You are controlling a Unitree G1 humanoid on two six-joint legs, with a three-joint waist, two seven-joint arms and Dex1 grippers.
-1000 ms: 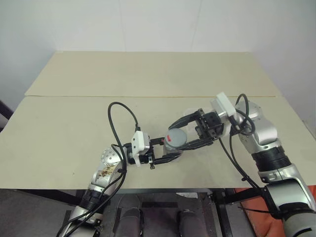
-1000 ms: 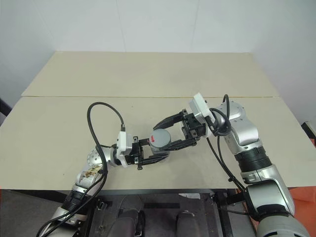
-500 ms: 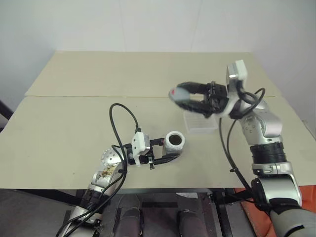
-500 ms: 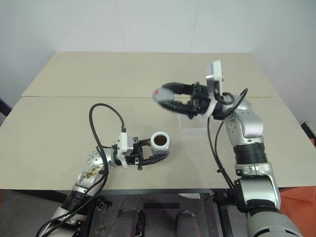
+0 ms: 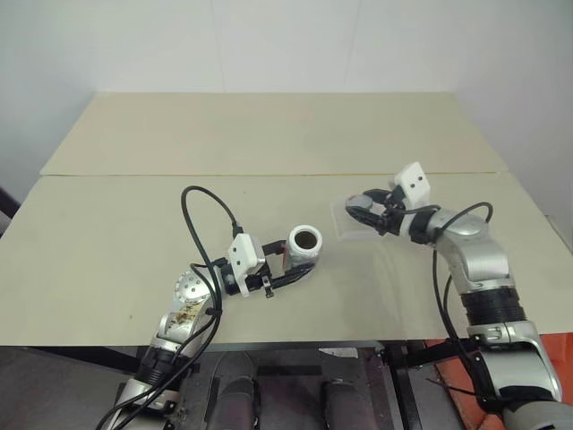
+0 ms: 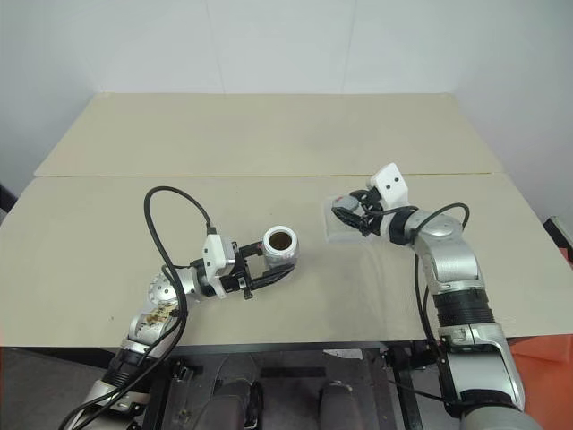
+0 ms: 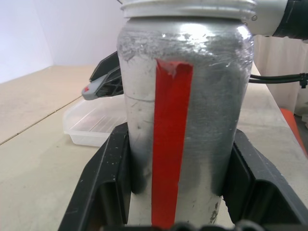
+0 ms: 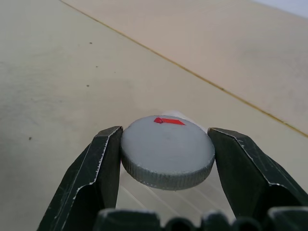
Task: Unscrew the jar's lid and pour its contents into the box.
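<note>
Next, I release the lid from my right gripper onto the table off the box's near corner [image 5: 414,257], so that it lies away from the jar.
The jar [image 5: 304,244] is held upright and uncapped above the table, silvery with a red strip [image 7: 171,144] down its side and dark contents visible through its mouth. My left gripper [image 5: 299,262] is shut on the jar's body, one finger [image 7: 103,185] on each side. Off to the right, my right gripper [image 5: 361,207] is shut on the lid [image 8: 167,150], a flat grey cap with a red mark, held level by its edge. The lid hangs just above the far part of the clear shallow box [image 5: 356,229]. The box [image 7: 91,127] lies on the table beyond the jar.
The beige table [image 5: 134,224] has a seam line [image 5: 269,175] running across behind the work area, and its front edge [image 5: 340,340] lies close below the jar. A black cable [image 5: 201,224] loops up from my left wrist.
My right gripper lifted the lid off the jar, carried it up and to the right, then lowered it over the box. The jar now stands uncapped in my left gripper.
</note>
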